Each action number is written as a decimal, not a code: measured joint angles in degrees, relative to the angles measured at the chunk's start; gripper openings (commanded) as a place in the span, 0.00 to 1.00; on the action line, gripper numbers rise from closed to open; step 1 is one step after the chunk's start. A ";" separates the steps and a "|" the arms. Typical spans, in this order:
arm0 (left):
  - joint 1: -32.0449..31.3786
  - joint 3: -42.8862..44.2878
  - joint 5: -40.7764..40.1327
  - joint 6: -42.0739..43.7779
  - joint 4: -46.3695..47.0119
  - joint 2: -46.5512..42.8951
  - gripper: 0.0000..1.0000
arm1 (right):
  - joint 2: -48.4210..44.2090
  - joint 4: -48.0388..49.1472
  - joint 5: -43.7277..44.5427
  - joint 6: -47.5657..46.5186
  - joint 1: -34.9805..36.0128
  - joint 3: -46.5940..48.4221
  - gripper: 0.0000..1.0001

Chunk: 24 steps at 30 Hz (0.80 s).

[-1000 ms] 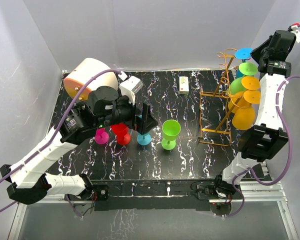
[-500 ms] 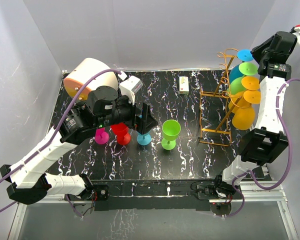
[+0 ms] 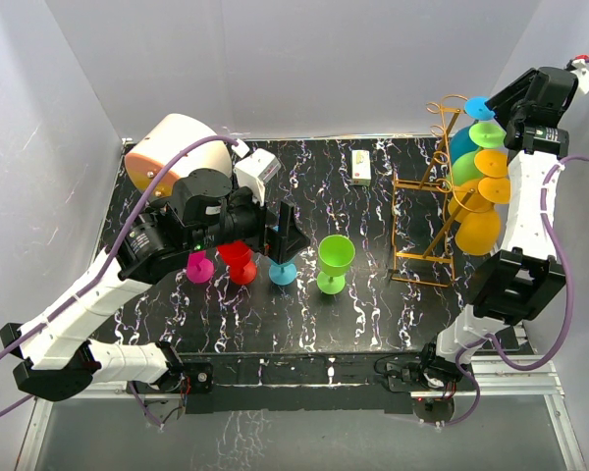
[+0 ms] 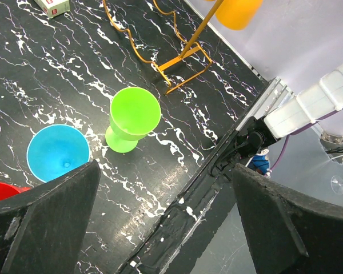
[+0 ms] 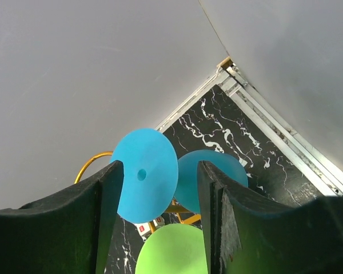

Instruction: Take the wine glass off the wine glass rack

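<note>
The blue glass's foot has its broad side toward my open right gripper, so my right gripper should come level and pinch the foot's edge (image 3: pixel 487 114) before lifting.
The wine glass rack (image 3: pixel 424 201), a thin orange-gold wire frame, stands at the table's right. Several glasses hang on it: a blue one (image 3: pixel 479 106) at the top, then green (image 3: pixel 487 133) and orange (image 3: pixel 491 163) ones. My right gripper (image 3: pixel 503 104) is open, high beside the top of the rack. In the right wrist view the blue glass's round foot (image 5: pixel 146 174) lies between (image 5: pixel 214 180) the fingers of my right gripper (image 5: pixel 160 165), its bowl just beyond. My left gripper (image 3: pixel 285 235) is open and empty over the table's middle; it also shows in the left wrist view (image 4: pixel 166 168).
Green (image 3: pixel 334 260), blue (image 3: pixel 283 272), red (image 3: pixel 238 260) and magenta (image 3: pixel 198 267) glasses stand on the black marbled table (image 3: pixel 373 314). A cream-and-orange drum (image 3: pixel 172 147) and a small white carton (image 3: pixel 361 167) sit at the back. Grey walls close in.
My right gripper has shifted slightly left, closer to the blue glass's foot at the top of the rack. The left arm has not moved.
</note>
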 measured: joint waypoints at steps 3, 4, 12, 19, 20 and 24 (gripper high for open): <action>0.00 0.00 0.00 0.00 0.00 0.00 0.99 | 0.04 0.11 -0.42 0.00 0.00 0.00 0.48; 0.00 0.00 0.00 0.00 0.00 0.00 0.99 | 0.11 0.11 -0.66 0.04 0.00 0.00 0.47; 0.00 0.00 0.00 0.02 0.00 0.00 0.99 | 1.27 0.09 -1.95 0.70 0.02 0.00 0.43; 0.00 0.00 -0.02 0.02 0.00 0.00 0.99 | 1.38 0.15 -2.71 1.18 0.02 0.00 0.31; 0.00 0.00 -0.02 0.02 0.00 0.02 0.99 | 1.38 0.15 -2.73 1.29 0.00 0.00 0.30; 0.00 0.00 0.00 0.02 0.00 0.00 0.99 | 1.49 0.24 -2.71 1.62 0.00 0.00 0.20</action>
